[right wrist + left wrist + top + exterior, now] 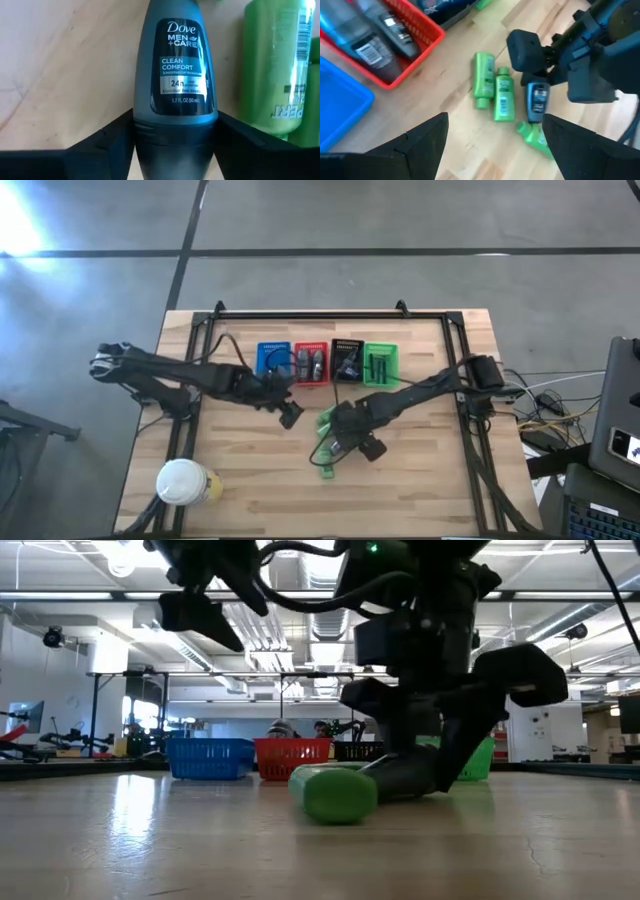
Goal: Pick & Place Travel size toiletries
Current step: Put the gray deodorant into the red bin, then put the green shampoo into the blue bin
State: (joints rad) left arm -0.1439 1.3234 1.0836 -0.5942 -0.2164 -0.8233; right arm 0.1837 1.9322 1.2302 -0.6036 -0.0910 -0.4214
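The green tube lies closest to the table's near edge. My left gripper grabs it next, closing on the tube's body [326,463] [535,137] beside its cap.
A grey Dove roll-on [175,75] lies on the table among three bright green tubes [483,80] [503,95] [535,137], at the table's middle. My right gripper [345,438] is down on the table, shut on the roll-on. My left gripper [492,150] hovers open just left of the pile, near the red basket [311,363]. That basket holds grey tubes [375,47]. In the low view one green tube [335,792] lies nearest the camera. My right gripper pinches the roll-on between its two fingers [107,142] at the dark cap end [175,145], with the fingers across the bottle. It comes slanting down from the table's right. The roll-on lies flat on the wood, label up, beside the green tubes.
Four small baskets stand in a row at the far middle: blue [273,362], red, black [348,360], green [380,365]. A white-lidded cup [183,482] stands at the near left corner. A black frame [330,315] runs along the table's far edge and sides.
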